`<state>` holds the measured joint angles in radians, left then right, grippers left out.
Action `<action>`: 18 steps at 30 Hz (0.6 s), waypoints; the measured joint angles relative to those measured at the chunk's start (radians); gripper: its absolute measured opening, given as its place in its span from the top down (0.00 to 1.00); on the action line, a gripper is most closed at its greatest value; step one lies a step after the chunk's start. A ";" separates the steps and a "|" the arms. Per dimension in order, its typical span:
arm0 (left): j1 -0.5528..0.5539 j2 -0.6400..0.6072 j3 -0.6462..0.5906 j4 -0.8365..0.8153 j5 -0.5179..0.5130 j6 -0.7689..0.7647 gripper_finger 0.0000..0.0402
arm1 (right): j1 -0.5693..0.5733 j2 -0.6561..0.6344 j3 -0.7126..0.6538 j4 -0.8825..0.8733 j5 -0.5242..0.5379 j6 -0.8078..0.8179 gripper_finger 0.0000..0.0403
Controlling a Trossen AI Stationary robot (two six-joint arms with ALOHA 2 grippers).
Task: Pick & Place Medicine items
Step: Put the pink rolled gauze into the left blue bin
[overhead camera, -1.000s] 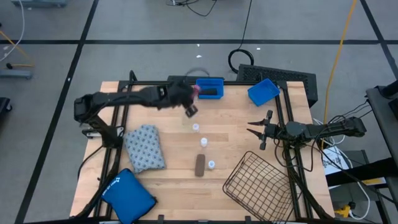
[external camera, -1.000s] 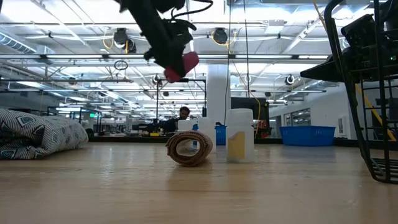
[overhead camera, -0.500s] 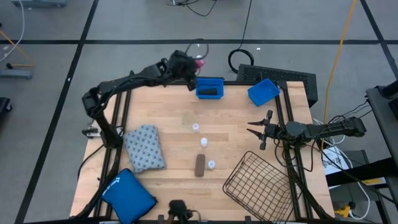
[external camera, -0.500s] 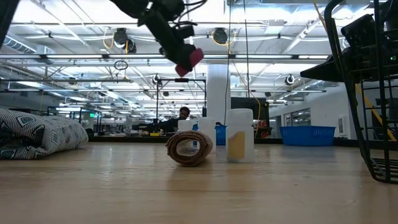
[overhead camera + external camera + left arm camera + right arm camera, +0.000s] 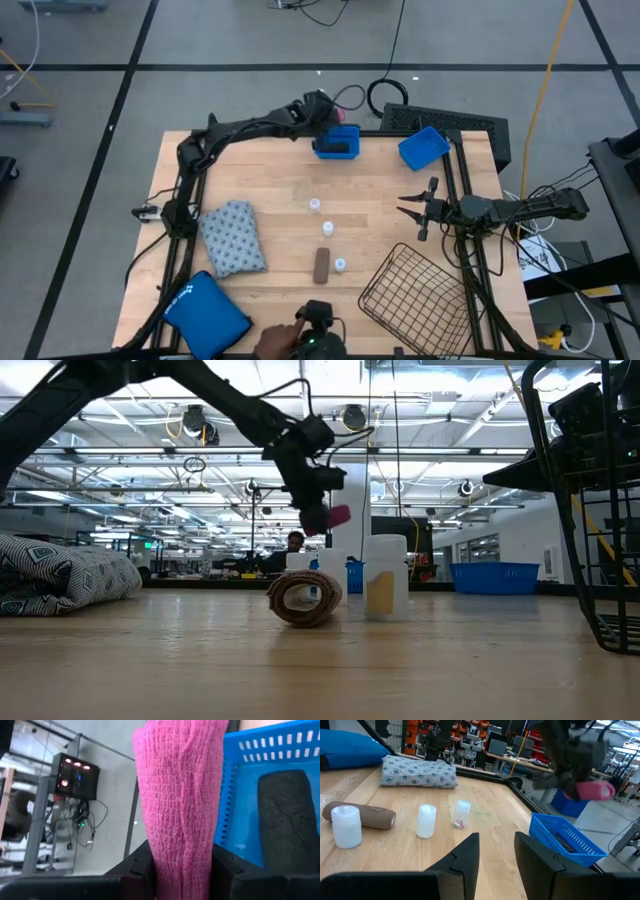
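My left gripper will let go of the pink roll between the black roll and the blue bin's far side [image 5: 343,134] [image 5: 246,815].
My left gripper [image 5: 322,112] reaches over the table's far edge, shut on a pink knitted roll [image 5: 333,516]. It hovers above a blue bin [image 5: 337,142] that holds a black roll [image 5: 290,815]. On the table lie a brown roll [image 5: 321,265], three white vials [image 5: 314,204] [image 5: 326,229] [image 5: 340,265] and a grey-blue patterned pack [image 5: 232,237]. My right gripper [image 5: 412,212] waits open at the table's right side, pointing left toward the vials. My left gripper pinches the pink roll between its two fingers [image 5: 137,867], one on each side of the roll's near end [image 5: 182,855]. The roll runs on forward past the fingertips. It is lifted clear, hanging tilted over the blue bin's rim [image 5: 235,750].
A wire basket [image 5: 415,295] sits at the near right corner, a second blue bin [image 5: 423,147] at the far right, and a plain blue pouch [image 5: 205,312] at the near left. A person's hand [image 5: 280,342] with a dark device shows at the near edge.
My left arm has swung from above the table's far middle toward the far edge and to the right, then come down. It has carried the pink roll to just over the blue bin. A hand has come in at the near edge.
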<state>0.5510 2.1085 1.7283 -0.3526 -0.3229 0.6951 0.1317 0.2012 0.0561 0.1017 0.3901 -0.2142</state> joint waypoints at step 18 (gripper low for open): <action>-0.003 0.067 0.002 0.070 0.202 0.040 0.70 | 0.000 0.000 0.000 0.000 0.000 0.000 0.71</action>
<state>0.5484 2.1755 1.7298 -0.2828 -0.1208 0.7353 0.1317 0.2016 0.0563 0.1017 0.3901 -0.2142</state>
